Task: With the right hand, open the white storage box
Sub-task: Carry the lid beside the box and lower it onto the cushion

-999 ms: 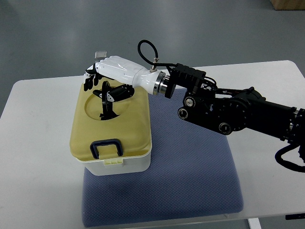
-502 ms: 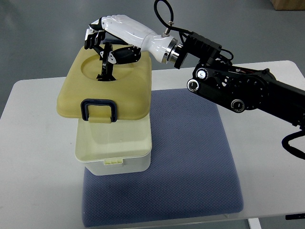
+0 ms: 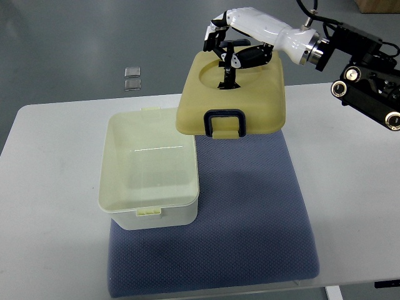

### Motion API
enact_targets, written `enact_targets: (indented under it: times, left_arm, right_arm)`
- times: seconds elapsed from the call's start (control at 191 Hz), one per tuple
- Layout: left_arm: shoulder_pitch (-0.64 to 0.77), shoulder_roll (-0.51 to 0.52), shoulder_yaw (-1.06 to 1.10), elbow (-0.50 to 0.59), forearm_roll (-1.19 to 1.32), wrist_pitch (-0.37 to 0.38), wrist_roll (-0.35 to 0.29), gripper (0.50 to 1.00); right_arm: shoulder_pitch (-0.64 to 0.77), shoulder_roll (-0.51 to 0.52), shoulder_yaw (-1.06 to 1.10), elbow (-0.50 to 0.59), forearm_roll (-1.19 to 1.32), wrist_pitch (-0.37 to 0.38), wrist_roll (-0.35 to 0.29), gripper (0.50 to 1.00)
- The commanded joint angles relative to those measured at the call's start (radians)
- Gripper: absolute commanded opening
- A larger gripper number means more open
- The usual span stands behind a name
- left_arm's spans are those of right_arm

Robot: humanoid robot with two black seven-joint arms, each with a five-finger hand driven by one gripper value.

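Observation:
Next, my right gripper puts the yellowish lid down on the blue mat [image 3: 252, 170] next to the white storage box.
The white storage box [image 3: 150, 215] stands open on the left part of the blue mat, its inside empty. Its yellowish lid [image 3: 250, 109] hangs in the air to the upper right of the box, above the mat's far edge, with a dark blue latch [image 3: 225, 122] at its near side. My right hand [image 3: 228, 44] is shut on the black handle [image 3: 228, 69] at the lid's top centre. The white forearm and black arm reach in from the right edge. No left arm shows.
A blue mat [image 3: 250, 231] lies on the white table [image 3: 50, 187] under the box. Two small clear squares [image 3: 132, 77] lie on the grey floor beyond the table's far edge.
The right hand has lifted the lid off the box and carried it up and to the right. The box now stands uncovered.

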Motion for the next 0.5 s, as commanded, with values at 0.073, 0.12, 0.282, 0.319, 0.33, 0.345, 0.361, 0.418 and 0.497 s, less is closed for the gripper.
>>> enact_targets:
  times: [0.073, 0.12, 0.282, 0.319, 0.33, 0.345, 0.361, 0.418, 0.497]
  left_arm:
    - [0.001, 0.000, 0.002, -0.003, 0.000, 0.000, 0.001, 1.000]
    - [-0.001, 0.000, 0.002, -0.003, 0.000, 0.000, 0.001, 1.000]
    - [-0.001, 0.000, 0.003, -0.004, 0.000, 0.000, 0.001, 1.000]
    - [-0.001, 0.000, 0.003, -0.004, 0.000, 0.000, 0.001, 1.000]
    - [-0.001, 0.000, 0.003, -0.004, 0.000, 0.000, 0.001, 1.000]
    - [0.001, 0.000, 0.003, -0.004, 0.000, 0.000, 0.001, 1.000]
    - [0.001, 0.000, 0.003, -0.004, 0.000, 0.000, 0.001, 1.000]
    - [-0.001, 0.000, 0.003, -0.004, 0.000, 0.000, 0.001, 1.000]
    - [-0.001, 0.000, 0.003, -0.004, 0.000, 0.000, 0.001, 1.000]
  right_arm:
    - [-0.068, -0.079, -0.029, -0.023, -0.010, 0.005, 0.070, 0.500]
    - [-0.082, -0.086, -0.048, -0.038, -0.015, 0.002, 0.079, 0.500]
    - [-0.119, -0.083, -0.112, -0.098, -0.021, -0.028, 0.079, 0.500]
    - [-0.125, -0.083, -0.123, -0.103, -0.021, -0.038, 0.079, 0.500]
    - [-0.126, -0.083, -0.127, -0.104, -0.021, -0.041, 0.079, 0.500]
    - [-0.129, -0.083, -0.130, -0.106, -0.021, -0.042, 0.079, 0.500]
    - [-0.132, -0.083, -0.136, -0.107, -0.021, -0.047, 0.079, 0.500]
    - [-0.140, -0.079, -0.147, -0.109, -0.021, -0.058, 0.079, 0.500]
    - [-0.151, -0.069, -0.164, -0.111, -0.021, -0.070, 0.079, 0.500]
